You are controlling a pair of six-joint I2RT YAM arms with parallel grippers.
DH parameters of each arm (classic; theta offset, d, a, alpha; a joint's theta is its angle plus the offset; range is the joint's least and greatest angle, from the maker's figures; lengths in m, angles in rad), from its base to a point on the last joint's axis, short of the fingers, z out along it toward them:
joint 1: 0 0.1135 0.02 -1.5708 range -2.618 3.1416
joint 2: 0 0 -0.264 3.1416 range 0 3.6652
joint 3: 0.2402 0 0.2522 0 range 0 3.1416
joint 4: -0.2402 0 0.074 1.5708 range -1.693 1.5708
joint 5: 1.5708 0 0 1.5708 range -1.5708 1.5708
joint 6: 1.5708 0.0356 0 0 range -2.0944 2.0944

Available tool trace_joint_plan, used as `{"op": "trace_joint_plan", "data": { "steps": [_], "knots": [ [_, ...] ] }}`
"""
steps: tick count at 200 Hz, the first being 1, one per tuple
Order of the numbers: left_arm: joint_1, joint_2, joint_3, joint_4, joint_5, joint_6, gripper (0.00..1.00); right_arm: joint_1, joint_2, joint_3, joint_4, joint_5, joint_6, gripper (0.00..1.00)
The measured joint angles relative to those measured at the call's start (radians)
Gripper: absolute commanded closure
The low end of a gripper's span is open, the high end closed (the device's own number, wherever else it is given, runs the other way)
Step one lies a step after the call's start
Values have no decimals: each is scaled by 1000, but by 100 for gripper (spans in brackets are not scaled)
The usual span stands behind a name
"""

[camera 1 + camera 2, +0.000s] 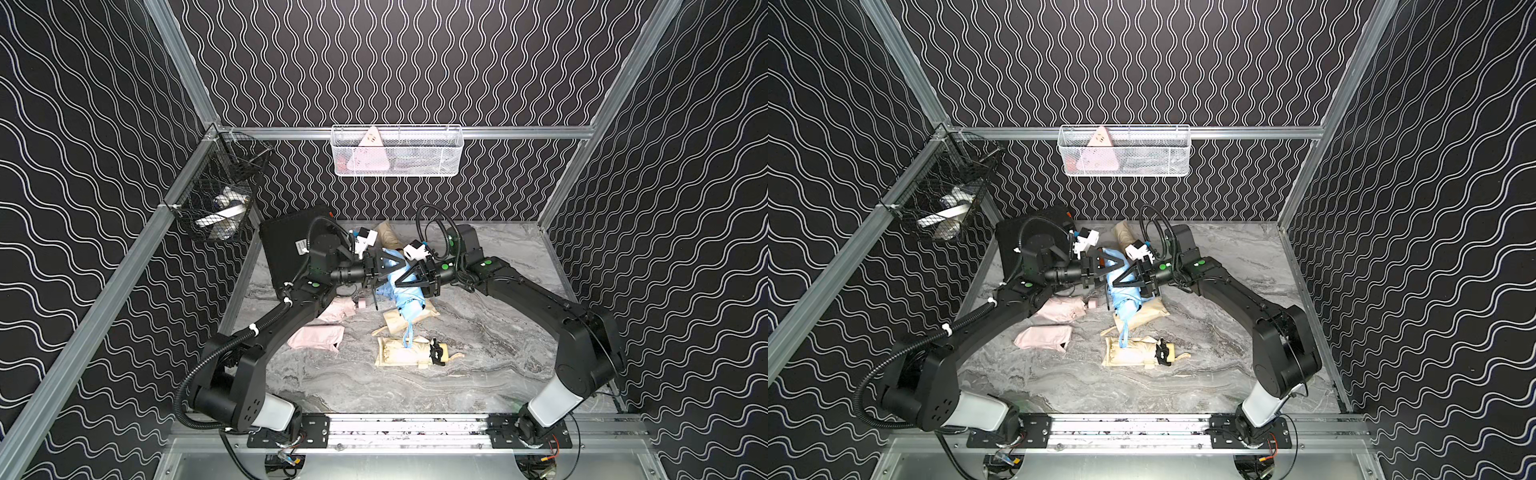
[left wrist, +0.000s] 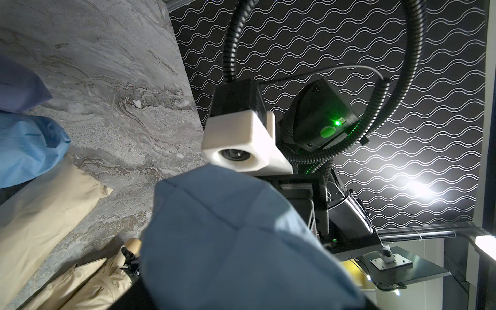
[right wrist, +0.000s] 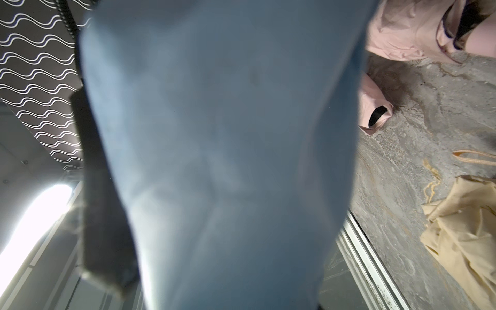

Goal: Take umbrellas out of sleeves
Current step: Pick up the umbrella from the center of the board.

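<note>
The light blue umbrella's middle is pinched through the sleeve by my right gripper, so it should take the umbrella's handle end (image 1: pixel 411 310) while my left gripper holds the sleeve's closed end.
A light blue umbrella (image 1: pixel 401 298) (image 1: pixel 1125 301), inside its smooth light blue sleeve (image 3: pixel 228 161), is held up off the table mid-scene. Its blue wrist loop (image 1: pixel 408 334) dangles toward the front. My right gripper (image 1: pixel 409 277) is shut on its middle. My left gripper (image 1: pixel 384 272) meets it from the other side at the sleeve's closed end (image 2: pixel 236 241). Blue fabric hides both sets of jaws in the wrist views. A cream umbrella (image 1: pixel 401 353) lies in front, and a cream sleeve (image 1: pixel 424 313) lies under the blue one.
Pink fabric pieces (image 1: pixel 318 337) (image 1: pixel 337 309) lie beside my left forearm. Another cream bundle (image 1: pixel 388 235) sits at the back. A black hard case (image 1: pixel 286 245) leans at the back left. A white wire basket (image 1: pixel 397 166) and a black one (image 1: pixel 220 195) hang on the walls.
</note>
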Motion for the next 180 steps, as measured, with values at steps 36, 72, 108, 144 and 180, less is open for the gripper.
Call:
{"op": "trace_joint_plan", "data": {
  "steps": [36,72,108,144,180],
  "knots": [
    [0,11,-19,53,2,-53,65,0,3,1,-19,5,-25,59],
    [0,19,-34,116,8,-87,71,0,9,12,-60,15,-45,45],
    [0,18,-34,99,5,-84,72,-5,10,48,-122,21,-90,26],
    [8,3,-11,-16,-19,-24,73,-122,-47,86,-267,137,-165,23],
    [42,-2,38,-224,-103,19,74,-234,-212,95,-409,436,-235,26]
  ]
}}
